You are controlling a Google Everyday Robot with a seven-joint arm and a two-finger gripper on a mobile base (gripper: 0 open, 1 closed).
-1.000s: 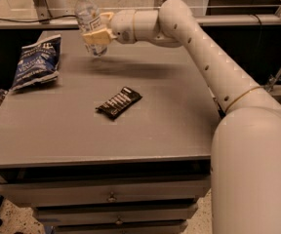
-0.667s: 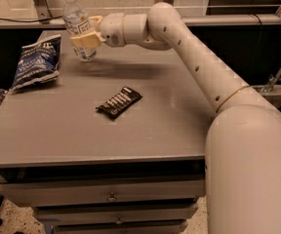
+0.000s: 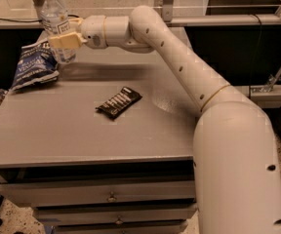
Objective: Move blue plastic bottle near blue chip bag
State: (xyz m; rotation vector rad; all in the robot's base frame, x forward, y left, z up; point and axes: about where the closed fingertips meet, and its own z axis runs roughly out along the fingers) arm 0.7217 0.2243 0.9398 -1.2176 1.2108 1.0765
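Note:
Next, my gripper releases the clear plastic bottle on the grey table, snug against the blue chip bag's right side [image 3: 56, 73].
The plastic bottle [image 3: 55, 19] is clear with a white cap and is held upright at the back left of the grey table [image 3: 82, 130]. My gripper [image 3: 65, 39] is shut on the bottle's middle, reaching in from the right. The blue chip bag [image 3: 35, 66] is dark blue and crinkled, and lies just left of the bottle, its right edge almost touching the bottle's base. I cannot tell whether the bottle's base rests on the table.
A small black bar wrapper with white stripes [image 3: 119, 102] lies near the table's middle. My white arm [image 3: 179, 62] spans from the lower right across the table's back. Drawers [image 3: 111, 196] sit under the table front. A dark shelf and rail run behind.
My gripper has carried the bottle leftward along the back of the table, from right of the bag's area to right beside the chip bag.

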